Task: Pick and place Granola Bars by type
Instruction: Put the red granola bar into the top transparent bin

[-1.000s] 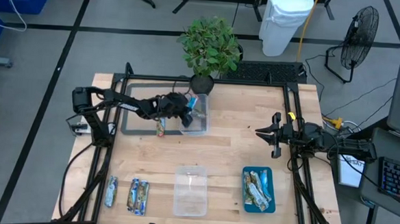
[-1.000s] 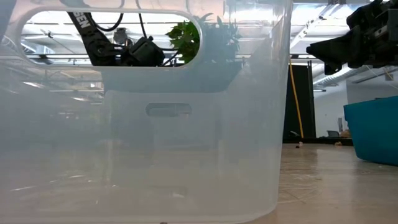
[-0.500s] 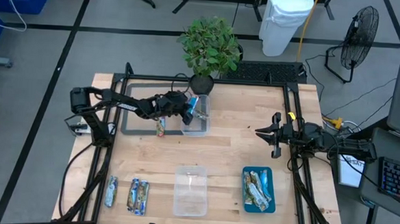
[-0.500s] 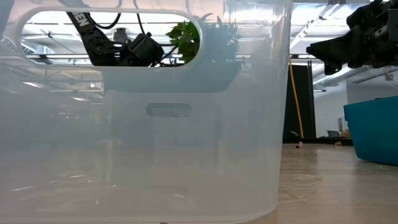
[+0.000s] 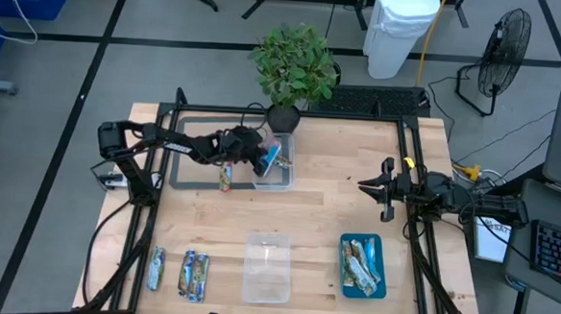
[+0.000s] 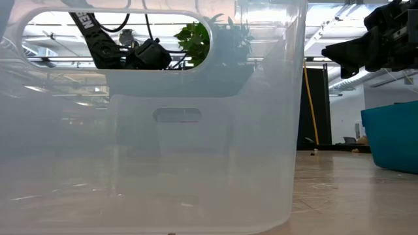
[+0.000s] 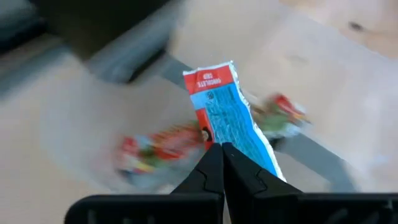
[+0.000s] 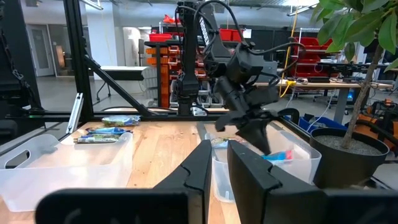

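Next, I release the red-blue granola bar, now held above that tub, with my left gripper inside the near half of the far clear tub [image 5: 272, 170].
My left gripper [image 5: 261, 160] is shut on a red-blue granola bar [image 7: 222, 107] above the far clear tub [image 5: 276, 174], which has red-wrapped bars [image 7: 152, 149] lying in it. Another bar [image 5: 225, 178] lies on the grey tray [image 5: 191, 179]. Three bars [image 5: 193, 275] lie flat near the front left edge. Several more fill the teal tray [image 5: 343, 276]. My right gripper [image 5: 367, 187] waits at the table's right, open by a narrow gap with nothing in it. My left gripper pinches one short end of the red-blue bar [image 7: 217, 138] between its two fingertips. The fingers [image 7: 208, 168] slant down from the table's left, along the bar. The bar juts out past the fingertips, lifted clear above the far tub [image 8: 292, 163].
A second clear tub [image 5: 267, 268] stands near the front edge and fills the low view. A potted plant [image 5: 293, 69] stands just beyond the far tub. Bare wood lies mid-table between the tubs and my right arm.
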### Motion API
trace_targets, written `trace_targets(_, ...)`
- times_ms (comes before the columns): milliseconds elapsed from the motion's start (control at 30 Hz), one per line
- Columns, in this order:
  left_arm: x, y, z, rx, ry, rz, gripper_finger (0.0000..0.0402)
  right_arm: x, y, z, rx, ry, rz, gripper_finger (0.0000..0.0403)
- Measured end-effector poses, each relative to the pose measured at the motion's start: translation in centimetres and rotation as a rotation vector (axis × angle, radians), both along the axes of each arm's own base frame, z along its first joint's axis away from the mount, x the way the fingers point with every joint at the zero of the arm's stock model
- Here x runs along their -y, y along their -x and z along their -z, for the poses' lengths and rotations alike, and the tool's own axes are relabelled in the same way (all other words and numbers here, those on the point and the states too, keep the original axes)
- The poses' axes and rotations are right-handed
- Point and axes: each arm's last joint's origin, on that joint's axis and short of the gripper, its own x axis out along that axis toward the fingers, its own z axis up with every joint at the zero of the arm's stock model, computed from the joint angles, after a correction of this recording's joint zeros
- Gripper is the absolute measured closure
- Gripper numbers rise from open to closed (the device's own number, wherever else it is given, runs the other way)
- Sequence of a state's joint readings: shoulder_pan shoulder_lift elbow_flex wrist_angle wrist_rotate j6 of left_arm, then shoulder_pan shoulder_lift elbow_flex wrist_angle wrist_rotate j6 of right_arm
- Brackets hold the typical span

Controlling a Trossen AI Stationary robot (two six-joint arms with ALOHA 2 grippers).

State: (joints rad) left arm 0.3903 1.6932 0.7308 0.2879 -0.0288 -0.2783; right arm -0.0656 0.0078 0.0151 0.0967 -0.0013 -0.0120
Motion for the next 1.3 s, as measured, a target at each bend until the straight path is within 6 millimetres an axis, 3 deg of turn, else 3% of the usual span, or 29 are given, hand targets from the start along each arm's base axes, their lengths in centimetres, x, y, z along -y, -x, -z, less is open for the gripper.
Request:
trace_targets(267, 1.5, -0.3, -0.2, 0.022, 0.109, 0.12, 0.0398, 0.0, 0.0, 0.0, 0.0, 0.0, 0.0, 0.0358)
trace_targets(500, 3.3, 0.1, -4.8, 0.137, -0.03, 0.206, 0.0397, 0.0, 0.0, 0.0, 0.0, 0.0, 0.0, 0.0359)
trace_targets(700, 5.5, 3.2, -7.4, 0.028, 0.035, 0.137, 0.0399, 0.0, 0.0, 0.0, 0.0, 0.0, 0.0, 0.0358)
trace_targets(900, 7.1, 8.2, -7.2, -0.273, 0.135, -0.26, 0.0398, 0.0, 0.0, 0.0, 0.0, 0.0, 0.0, 0.0359)
trace_targets(1000, 7.6, 9.5, -6.7, -0.364, 0.207, -0.401, 0.0392, 0.0, 0.0, 0.0, 0.0, 0.0, 0.0, 0.0358)
trace_targets(1100, 7.8, 9.6, -5.9, -0.382, 0.243, -0.453, 0.0386, 0.0, 0.0, 0.0, 0.0, 0.0, 0.0, 0.0358)
trace_targets(1300, 7.9, 8.5, -4.5, -0.427, 0.348, -0.385, 0.0352, 0.0, 0.0, 0.0, 0.002, 0.001, 0.0, 0.0358)
